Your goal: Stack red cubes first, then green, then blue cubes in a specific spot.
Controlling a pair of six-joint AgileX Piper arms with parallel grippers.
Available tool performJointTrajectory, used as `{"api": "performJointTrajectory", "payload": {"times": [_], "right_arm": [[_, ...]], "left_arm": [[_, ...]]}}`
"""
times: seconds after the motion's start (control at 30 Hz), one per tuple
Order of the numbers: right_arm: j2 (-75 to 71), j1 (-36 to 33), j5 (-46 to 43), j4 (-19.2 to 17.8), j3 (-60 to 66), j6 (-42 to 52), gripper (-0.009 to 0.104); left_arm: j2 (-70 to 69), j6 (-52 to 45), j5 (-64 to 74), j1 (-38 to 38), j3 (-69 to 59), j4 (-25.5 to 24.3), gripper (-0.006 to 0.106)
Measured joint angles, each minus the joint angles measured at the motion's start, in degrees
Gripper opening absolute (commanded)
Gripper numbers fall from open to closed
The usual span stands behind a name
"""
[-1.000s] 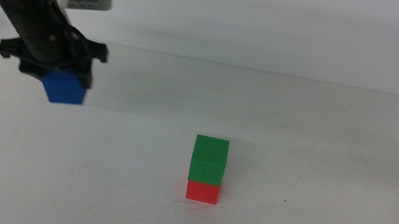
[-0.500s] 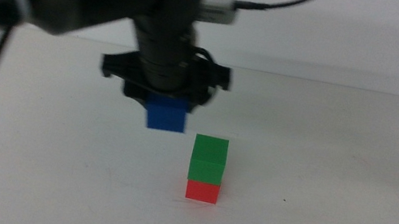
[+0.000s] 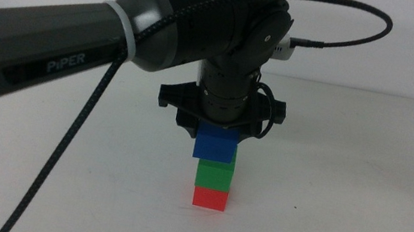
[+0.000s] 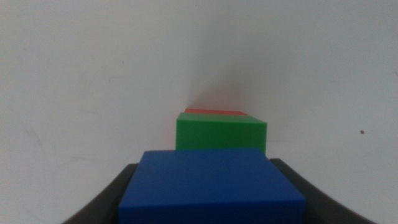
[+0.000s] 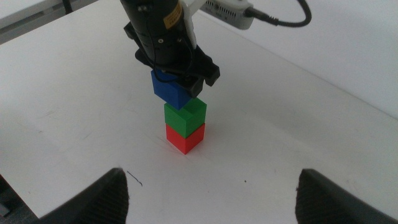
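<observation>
I will let go of the blue cube with my left gripper on top of the green cube (image 3: 220, 150) (image 4: 221, 147), straight above the red cube.
The left gripper (image 3: 217, 137) is shut on the blue cube (image 3: 215, 145) and holds it right over the stack in the middle of the white table. That stack is the green cube (image 3: 215, 174) on top of the red cube (image 3: 209, 198). The blue cube sits a little left of the green one, and I cannot tell whether the two touch. In the left wrist view the blue cube (image 4: 211, 186) fills the space between the dark jaws, with the green cube (image 4: 221, 132) and a sliver of the red cube (image 4: 214, 112) beyond. The right gripper (image 5: 217, 202) waits open, back from the stack.
The left arm's thick dark body (image 3: 76, 33) and its black cable (image 3: 75, 135) cross the left half of the middle view. The table's far edge (image 3: 365, 91) meets a pale wall. In the right wrist view a small dark mark (image 5: 135, 179) shows on the table.
The left arm has carried the blue cube from the table's far left rightwards and nearer, ending directly above the green cube. The green and red cubes have not moved.
</observation>
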State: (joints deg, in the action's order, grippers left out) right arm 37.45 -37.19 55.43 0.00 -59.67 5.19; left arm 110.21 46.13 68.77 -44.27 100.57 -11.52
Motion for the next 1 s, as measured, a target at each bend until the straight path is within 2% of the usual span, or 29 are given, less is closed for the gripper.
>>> {"api": "performJointTrajectory", "payload": {"times": [1.0], "right_arm": [[0.00, 0.00, 0.00, 0.00, 0.00, 0.00, 0.090]], "left_arm": [[2.43, 1.91, -3.40, 0.00, 0.00, -0.17, 0.004]]}}
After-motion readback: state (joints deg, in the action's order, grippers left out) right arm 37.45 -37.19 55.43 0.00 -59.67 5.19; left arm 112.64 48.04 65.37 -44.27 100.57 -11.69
